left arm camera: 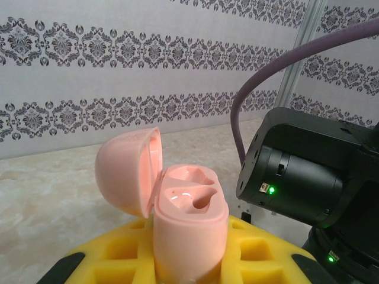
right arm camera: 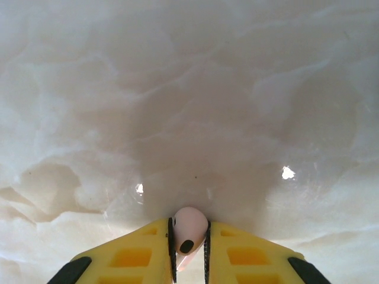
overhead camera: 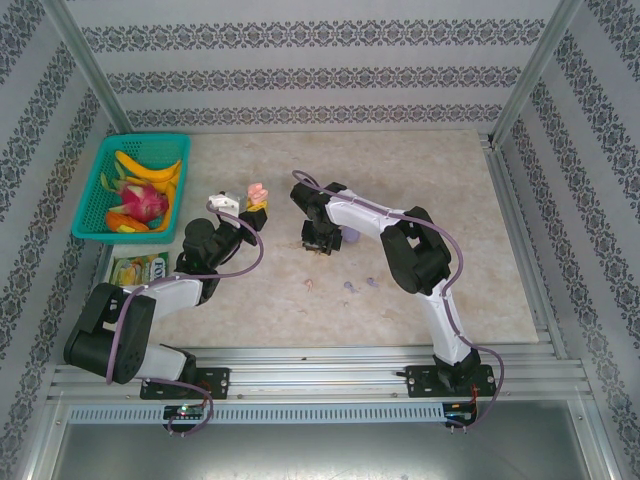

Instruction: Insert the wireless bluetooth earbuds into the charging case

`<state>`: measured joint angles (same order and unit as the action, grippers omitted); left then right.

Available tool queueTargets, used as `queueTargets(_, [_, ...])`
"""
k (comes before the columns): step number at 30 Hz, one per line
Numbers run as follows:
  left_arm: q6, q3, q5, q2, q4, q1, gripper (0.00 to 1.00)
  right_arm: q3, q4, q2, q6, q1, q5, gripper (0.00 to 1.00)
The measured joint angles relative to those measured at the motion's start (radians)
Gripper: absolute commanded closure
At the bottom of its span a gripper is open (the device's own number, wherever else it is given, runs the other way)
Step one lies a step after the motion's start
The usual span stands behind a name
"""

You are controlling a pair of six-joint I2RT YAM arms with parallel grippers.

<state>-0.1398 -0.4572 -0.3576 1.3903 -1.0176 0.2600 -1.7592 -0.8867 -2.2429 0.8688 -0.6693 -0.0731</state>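
Note:
The pink earbud's stem is slanted between my right gripper's fingers. Next, I open, back off and take the earbud's head (right arm camera: 190,224) with the stem in line.
My left gripper (left arm camera: 189,269) is shut on the pale pink charging case (left arm camera: 189,231), held upright with its lid (left arm camera: 127,171) hinged open to the left and both wells showing empty. From above, the case (overhead camera: 257,191) sits at the left gripper (overhead camera: 256,208), left of centre. My right gripper (right arm camera: 189,251) points down at the table, its yellow fingers (right arm camera: 133,257) pressed on both sides of a pale pink earbud (right arm camera: 190,228). The right gripper (overhead camera: 320,244) is at mid-table. Loose earbuds lie nearer the front, one pink (overhead camera: 310,285) and two purple (overhead camera: 348,288) (overhead camera: 372,283).
A teal basket (overhead camera: 100,160) of fruit stands at the back left, with a green packet (overhead camera: 138,268) in front of it. A small purple object (overhead camera: 351,237) lies beside the right gripper. The right arm's black housing (left arm camera: 308,177) is close to the case's right.

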Motion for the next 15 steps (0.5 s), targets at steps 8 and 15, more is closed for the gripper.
queueTargets(8, [0.000, 0.000, 0.000, -0.018, 0.001, 0.000, 1.00, 0.030, 0.017, 0.019, -0.289, -0.001, 0.017, 0.81])
queueTargets(15, [0.000, 0.006, 0.009, -0.066, 0.024, 0.000, 1.00, 0.089, 0.043, 0.053, -0.456, -0.021, 0.094, 0.80])
